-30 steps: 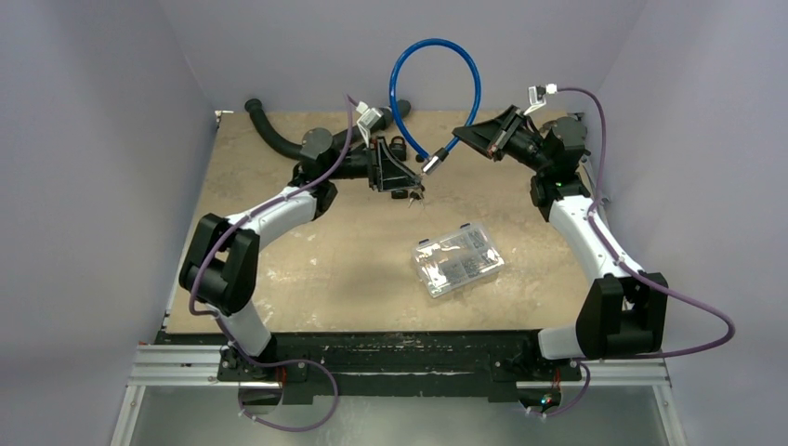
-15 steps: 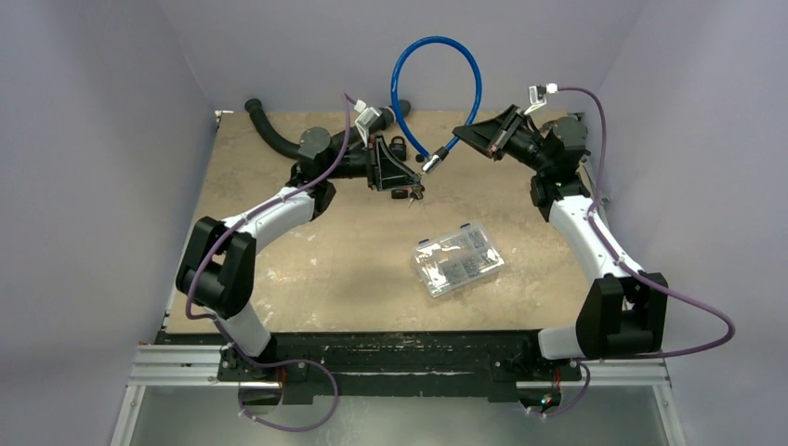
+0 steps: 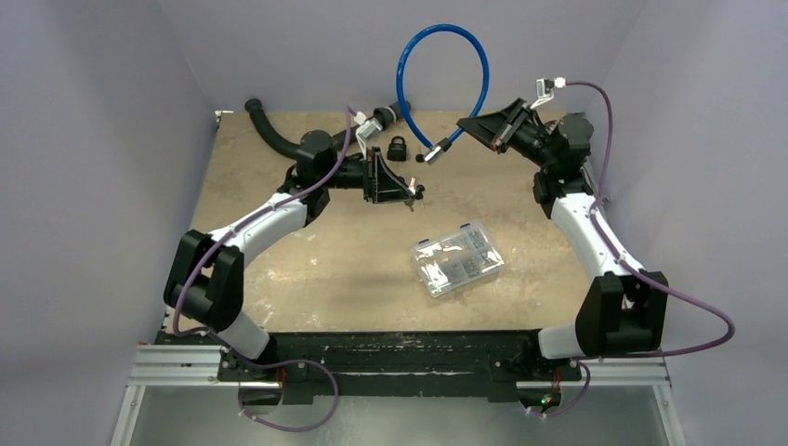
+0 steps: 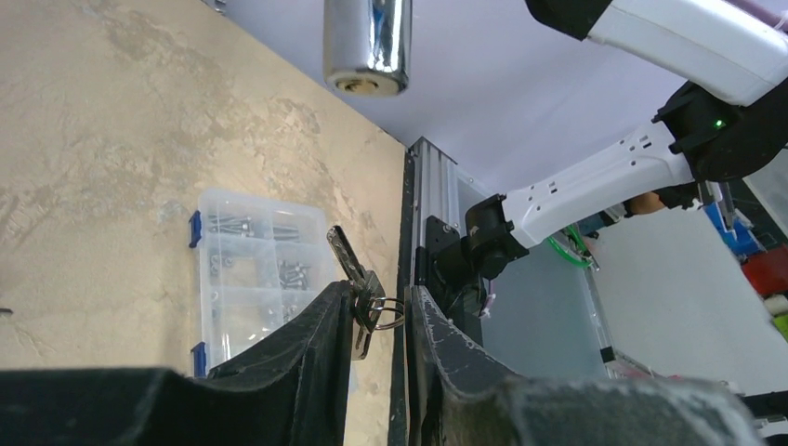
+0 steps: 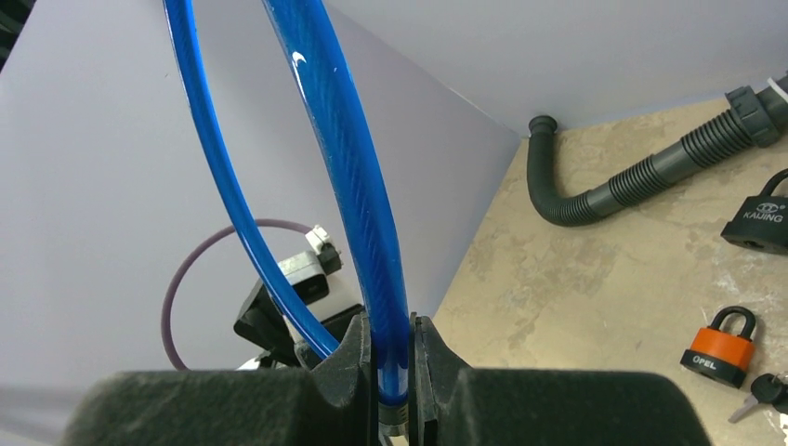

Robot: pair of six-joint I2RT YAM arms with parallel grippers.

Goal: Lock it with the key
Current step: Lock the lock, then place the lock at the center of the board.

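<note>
My right gripper is going to put the blue cable lock down on the bare table (image 3: 366,224) next to the clear parts box.
My left gripper (image 4: 376,311) is shut on a small silver key (image 4: 347,261), whose blade sticks up past the left finger while its ring (image 4: 391,312) spans to the right finger. In the top view this gripper (image 3: 410,191) hovers at mid-table. The blue cable lock (image 3: 445,39) arches up at the back, and its silver end (image 3: 428,153) hangs just beyond my left gripper. That chrome end (image 4: 367,46) faces me from above in the left wrist view. My right gripper (image 5: 391,346) is shut on the blue cable (image 5: 358,186) near its end.
A clear parts box (image 3: 457,260) lies at mid-table. A black padlock (image 3: 398,147) and a black corrugated hose (image 3: 269,132) sit at the back. An orange padlock (image 5: 720,346) and a black-headed key (image 5: 762,388) lie near it.
My left gripper closed on the key and drew back from the cable end, uncovering the black padlock. My right arm lifted the cable slightly.
</note>
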